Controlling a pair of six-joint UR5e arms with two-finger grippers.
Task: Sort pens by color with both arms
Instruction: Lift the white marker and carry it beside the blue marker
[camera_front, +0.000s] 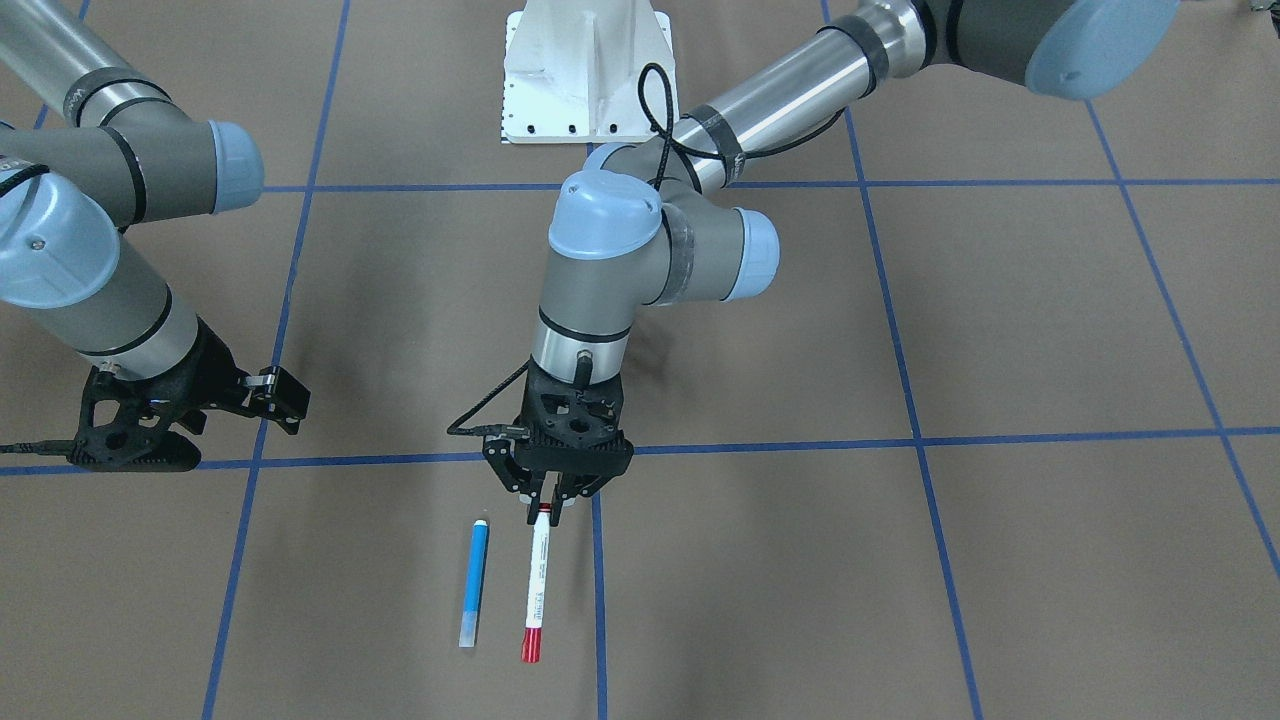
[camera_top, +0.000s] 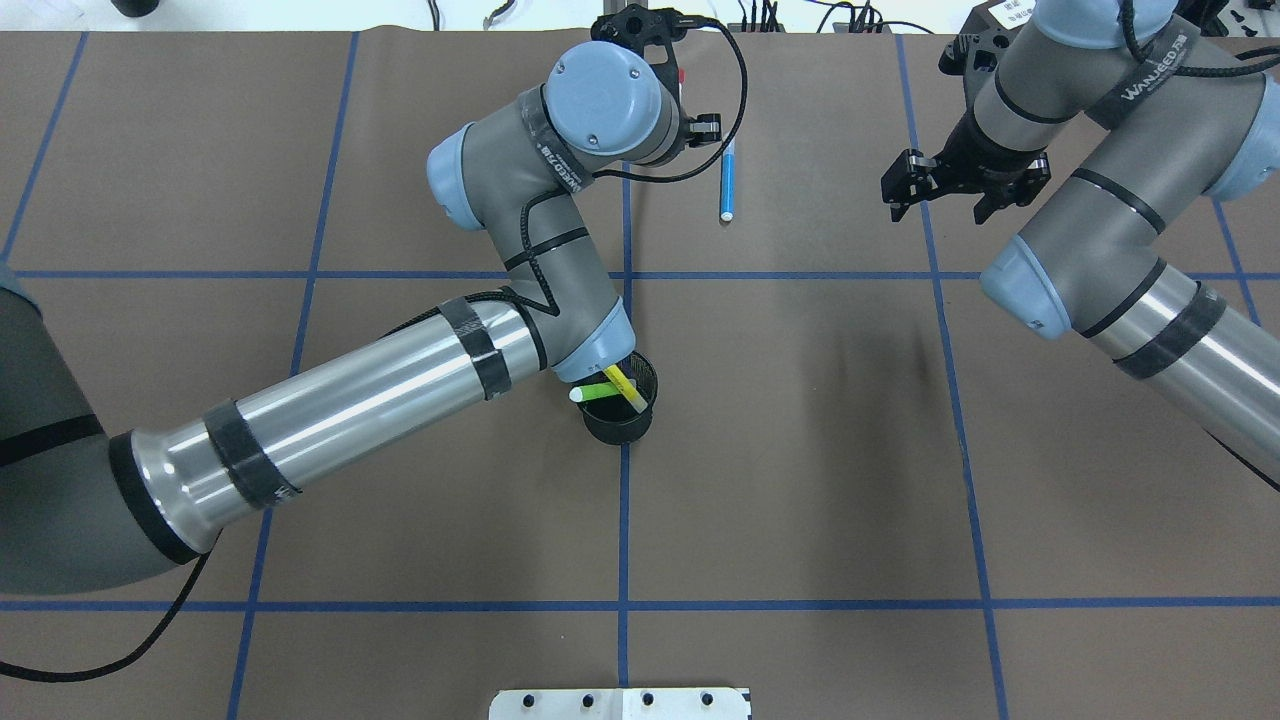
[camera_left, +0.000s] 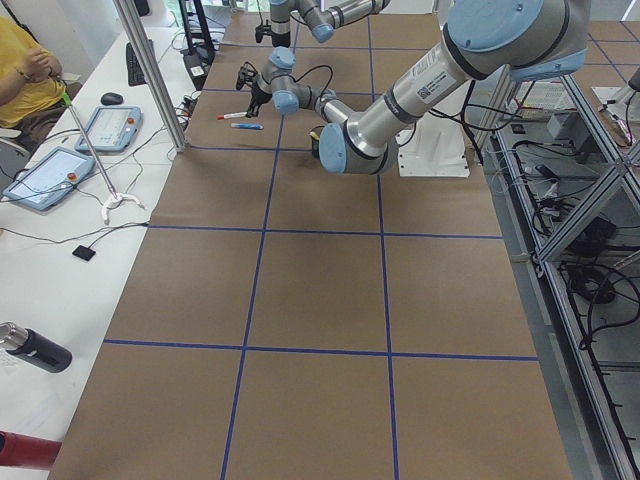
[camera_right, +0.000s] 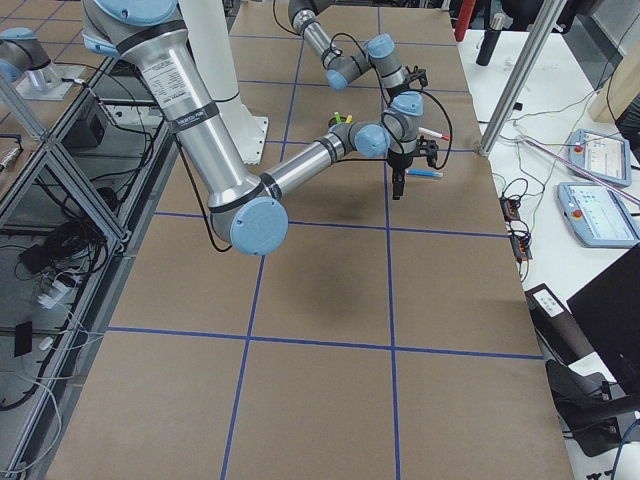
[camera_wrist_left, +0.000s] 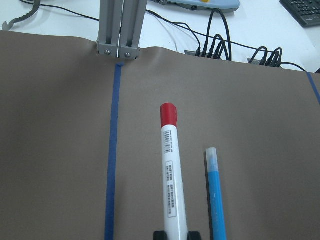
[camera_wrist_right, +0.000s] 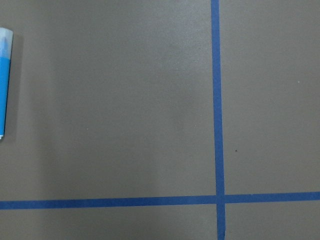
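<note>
Next, my left gripper lets go of the white pen close beside the blue pen (camera_front: 516, 586) (camera_wrist_left: 180, 200), on the side that faces the blue tape.
My left gripper (camera_front: 541, 505) is shut on the near end of the white pen with the red cap (camera_front: 537, 585), which is held up above the table's far side. The left wrist view shows the pen (camera_wrist_left: 170, 175) between the fingertips. The blue pen (camera_front: 474, 582) lies on the table beside it, parallel; it also shows in the overhead view (camera_top: 727, 180). The green pen (camera_top: 590, 395) and the yellow pen (camera_top: 620, 382) stand in the black mesh cup (camera_top: 620, 425). My right gripper (camera_top: 955, 200) is open and empty, off to the right of the blue pen.
The table is brown paper with blue tape lines (camera_front: 600, 600). The left arm's elbow (camera_top: 590, 330) hangs over the cup. The white pedestal base (camera_front: 590, 70) stands at the robot's edge. Cables and a metal post (camera_wrist_left: 120, 30) lie past the far edge.
</note>
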